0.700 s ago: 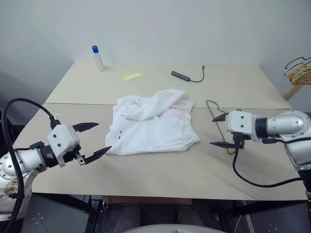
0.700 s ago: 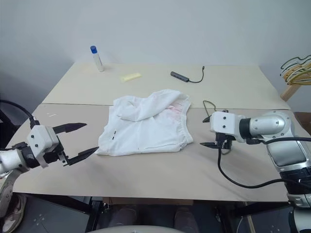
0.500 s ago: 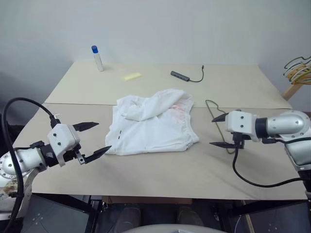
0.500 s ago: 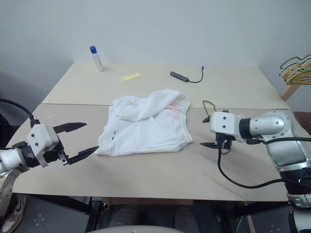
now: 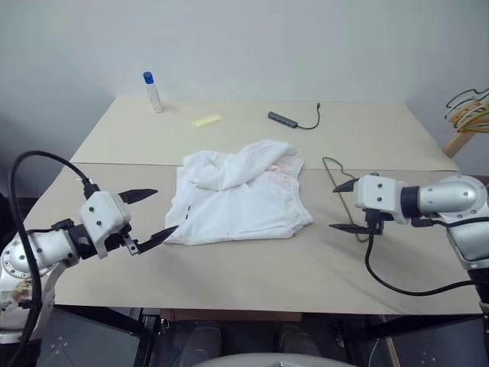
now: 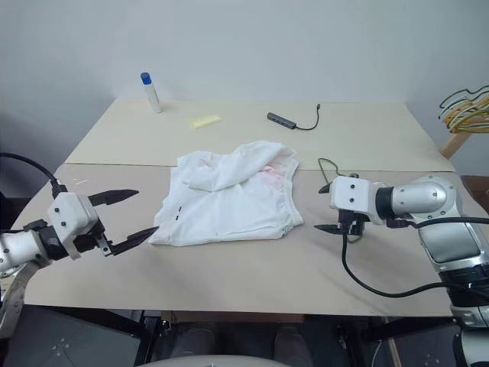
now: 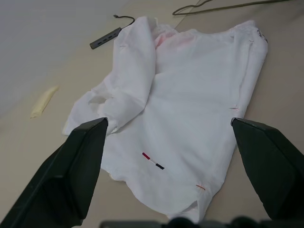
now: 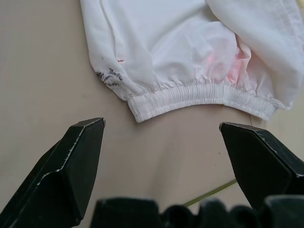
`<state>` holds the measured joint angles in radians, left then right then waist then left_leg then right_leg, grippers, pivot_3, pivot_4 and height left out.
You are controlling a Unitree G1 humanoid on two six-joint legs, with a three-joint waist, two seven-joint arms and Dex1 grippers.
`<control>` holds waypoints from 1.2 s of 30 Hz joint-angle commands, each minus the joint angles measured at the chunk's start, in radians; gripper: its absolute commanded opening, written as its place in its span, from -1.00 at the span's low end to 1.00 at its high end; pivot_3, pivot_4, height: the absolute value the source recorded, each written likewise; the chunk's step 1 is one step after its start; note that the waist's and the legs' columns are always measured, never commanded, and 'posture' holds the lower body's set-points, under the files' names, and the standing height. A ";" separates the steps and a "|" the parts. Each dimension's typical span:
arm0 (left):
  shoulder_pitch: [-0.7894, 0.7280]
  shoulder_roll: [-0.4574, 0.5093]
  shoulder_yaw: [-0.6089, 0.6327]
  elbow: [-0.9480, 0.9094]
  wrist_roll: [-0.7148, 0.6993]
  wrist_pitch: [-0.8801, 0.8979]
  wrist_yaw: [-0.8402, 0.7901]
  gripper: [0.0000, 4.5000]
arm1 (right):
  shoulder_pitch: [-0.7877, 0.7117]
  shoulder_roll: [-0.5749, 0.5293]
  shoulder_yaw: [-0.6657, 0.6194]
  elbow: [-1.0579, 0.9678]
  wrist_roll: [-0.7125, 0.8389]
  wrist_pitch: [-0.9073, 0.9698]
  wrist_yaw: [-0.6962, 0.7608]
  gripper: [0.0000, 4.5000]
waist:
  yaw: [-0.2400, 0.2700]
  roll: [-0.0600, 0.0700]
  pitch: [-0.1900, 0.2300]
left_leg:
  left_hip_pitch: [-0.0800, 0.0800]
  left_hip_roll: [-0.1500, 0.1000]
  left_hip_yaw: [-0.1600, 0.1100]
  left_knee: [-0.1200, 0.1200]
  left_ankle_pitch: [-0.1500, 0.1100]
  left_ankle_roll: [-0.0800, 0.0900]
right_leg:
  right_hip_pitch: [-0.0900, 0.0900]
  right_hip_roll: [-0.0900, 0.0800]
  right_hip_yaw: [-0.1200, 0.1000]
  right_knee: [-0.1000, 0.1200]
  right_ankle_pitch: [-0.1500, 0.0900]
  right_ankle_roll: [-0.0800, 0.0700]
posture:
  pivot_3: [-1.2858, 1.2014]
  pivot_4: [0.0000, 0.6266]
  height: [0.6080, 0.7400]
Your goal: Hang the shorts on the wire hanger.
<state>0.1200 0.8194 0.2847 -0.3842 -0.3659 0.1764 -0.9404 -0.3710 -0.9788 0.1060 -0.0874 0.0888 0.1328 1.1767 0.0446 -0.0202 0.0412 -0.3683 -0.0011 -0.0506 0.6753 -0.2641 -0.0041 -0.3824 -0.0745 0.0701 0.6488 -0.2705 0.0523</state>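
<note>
Next, my left gripper grabs the near hem corner [image 5: 180, 241] [image 7: 202, 189] of the white shorts, at the small orange mark by the edge of the shorts.
The white shorts [image 5: 241, 195] lie crumpled on the middle of the table, with the elastic waistband and a pink stain toward the right [image 8: 190, 71]. The thin wire hanger [image 5: 327, 162] lies flat just right of them, partly hidden behind my right gripper [image 5: 335, 206]. That gripper is open and hovers beside the waistband end, holding nothing. My left gripper [image 5: 166, 211] is open too, just off the shorts' left hem near the small dark marks [image 7: 153, 160], and it is also empty.
A white bottle with a blue cap [image 5: 153, 92], a yellow strip [image 5: 208, 120] and a dark USB hub with its cable [image 5: 284, 118] sit on the far table. A bunch of yellow and dark hangers [image 5: 467, 111] pokes in at the right edge. A seam [image 5: 122, 164] joins the two tabletops.
My left gripper has edged slightly toward the shorts. The right gripper and the shorts have stayed put.
</note>
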 commanded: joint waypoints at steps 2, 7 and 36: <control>-0.034 0.022 -0.035 0.003 0.008 -0.013 -0.035 1.00 | -0.022 0.001 -0.028 -0.015 0.001 0.005 -0.016 0.99 | -0.003 0.000 0.000 | 0.000 0.000 0.000 0.000 0.000 0.000 | 0.000 0.000 0.000 0.000 0.000 0.000 | 0.10 -1.00 1.00; -0.067 0.062 -0.116 0.056 0.081 -0.032 -0.078 1.00 | 0.030 -0.008 -0.051 -0.068 0.008 0.033 -0.034 0.99 | -0.004 0.000 0.000 | 0.000 0.000 0.000 0.000 0.000 0.000 | 0.000 0.000 0.000 0.000 0.000 0.000 | 0.08 -1.00 1.00; -0.434 0.039 -0.456 0.683 0.326 -0.241 -0.307 -0.99 | 0.104 0.010 -0.034 -0.229 -0.021 0.137 -0.112 1.00 | -0.048 0.001 0.000 | -0.001 0.001 0.000 0.000 0.000 0.000 | -0.002 0.002 0.000 0.001 0.000 0.000 | 0.02 -1.00 1.00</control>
<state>-0.2999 0.8561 -0.1787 0.2954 -0.0459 -0.0501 -1.2527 -0.2458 -0.9753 0.0688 -0.3006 0.0838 0.3161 1.0781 -0.0035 -0.0192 0.0412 -0.3693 0.0000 -0.0503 0.6755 -0.2640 -0.0040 -0.3840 -0.0724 0.0703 0.6499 -0.2705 0.0521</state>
